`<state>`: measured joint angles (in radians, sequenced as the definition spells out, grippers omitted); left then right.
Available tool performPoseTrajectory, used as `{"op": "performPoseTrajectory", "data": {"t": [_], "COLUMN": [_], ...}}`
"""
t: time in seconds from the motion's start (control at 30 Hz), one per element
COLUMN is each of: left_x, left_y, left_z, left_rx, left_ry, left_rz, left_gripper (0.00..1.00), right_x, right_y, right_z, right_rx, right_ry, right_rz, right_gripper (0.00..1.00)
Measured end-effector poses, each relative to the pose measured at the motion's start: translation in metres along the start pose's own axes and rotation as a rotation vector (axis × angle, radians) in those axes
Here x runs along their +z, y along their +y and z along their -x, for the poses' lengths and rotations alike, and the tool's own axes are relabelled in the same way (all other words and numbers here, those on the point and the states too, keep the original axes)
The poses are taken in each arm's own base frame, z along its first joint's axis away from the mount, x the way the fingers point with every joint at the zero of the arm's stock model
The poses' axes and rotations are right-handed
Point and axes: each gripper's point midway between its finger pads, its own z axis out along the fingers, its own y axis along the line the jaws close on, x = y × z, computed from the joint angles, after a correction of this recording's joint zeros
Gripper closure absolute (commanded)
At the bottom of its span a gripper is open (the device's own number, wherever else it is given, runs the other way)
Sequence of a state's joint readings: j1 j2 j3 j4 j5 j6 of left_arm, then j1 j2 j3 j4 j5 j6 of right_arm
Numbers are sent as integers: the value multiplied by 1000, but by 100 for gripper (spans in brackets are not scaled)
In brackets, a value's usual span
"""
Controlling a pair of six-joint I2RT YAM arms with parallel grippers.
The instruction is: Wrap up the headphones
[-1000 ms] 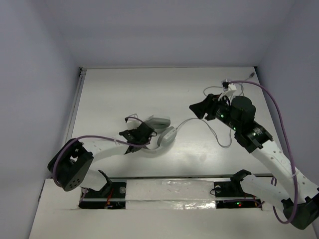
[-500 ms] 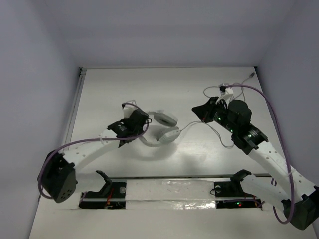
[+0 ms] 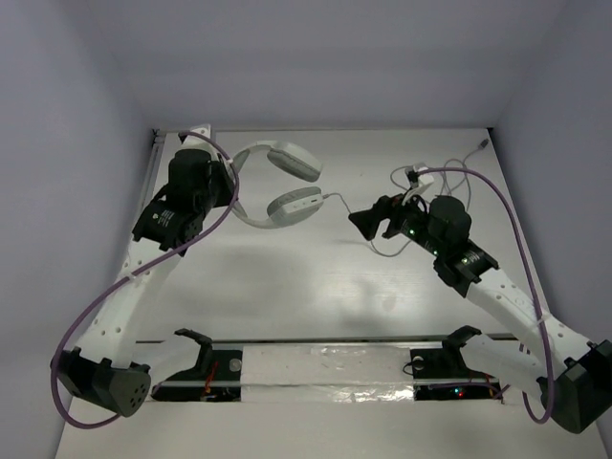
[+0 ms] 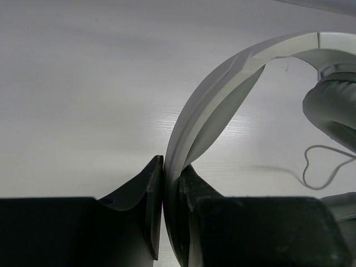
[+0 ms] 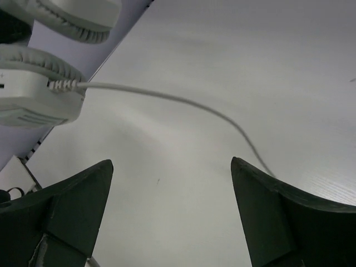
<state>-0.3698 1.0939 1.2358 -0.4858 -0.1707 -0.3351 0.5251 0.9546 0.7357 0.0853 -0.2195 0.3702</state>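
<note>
The robot's right gripper will close on the white cord's bend (image 3: pixel 376 251) between the lower ear cup of the headphones and the cord's loops, beside the open fingers.
The white headphones (image 3: pixel 287 182) are over the left half of the table, their two ear cups pointing right. My left gripper (image 3: pixel 226 184) is shut on the curved headband (image 4: pixel 222 83), which runs up between its jaws in the left wrist view (image 4: pixel 171 165). The thin white cord (image 3: pixel 337 198) leaves the lower ear cup (image 5: pixel 33 94) and trails right in loops. My right gripper (image 3: pixel 361 222) is open and empty, just right of the ear cups. In the right wrist view the cord (image 5: pixel 167 97) crosses the table ahead of that gripper (image 5: pixel 172 162).
The cord's far end and plug (image 3: pixel 483 143) lie at the table's far right corner. A purple arm cable (image 3: pixel 521 201) arcs over the right arm. A raised rail (image 3: pixel 143 215) borders the table's left edge. The arm bases sit along the near edge (image 3: pixel 325 363).
My left arm has carried the headphones from the table's middle up and toward the far edge. My right gripper has shifted left and slightly nearer, following the cord.
</note>
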Motion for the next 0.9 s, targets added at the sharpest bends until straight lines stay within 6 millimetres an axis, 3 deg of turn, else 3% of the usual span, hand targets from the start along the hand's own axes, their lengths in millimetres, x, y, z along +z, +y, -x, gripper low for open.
{"op": "performPoseTrajectory", "data": {"t": [0.17,0.4,0.7,0.9], "left_x": [-6,-18,-38,-65], "left_y": [-4,-23,-45,-67], "left_z": [-6,-4,24,64], "left_rx": [38,44,3,-46], "left_ry": [65,93,60,-15], "left_rz": [-79,-197,-344,-490], "left_gripper": [100,100,100,100], "right_x": [8,36,57,69], "right_y": [-9,-36,-65,-80], "right_z": [1,-46,-55,-74], "right_rx": [-33,-21,-9,3], "right_ry": [-10,134,114,150], "right_rz": [-32,-86,-198,-235], "right_gripper": [8,14,33,41]}}
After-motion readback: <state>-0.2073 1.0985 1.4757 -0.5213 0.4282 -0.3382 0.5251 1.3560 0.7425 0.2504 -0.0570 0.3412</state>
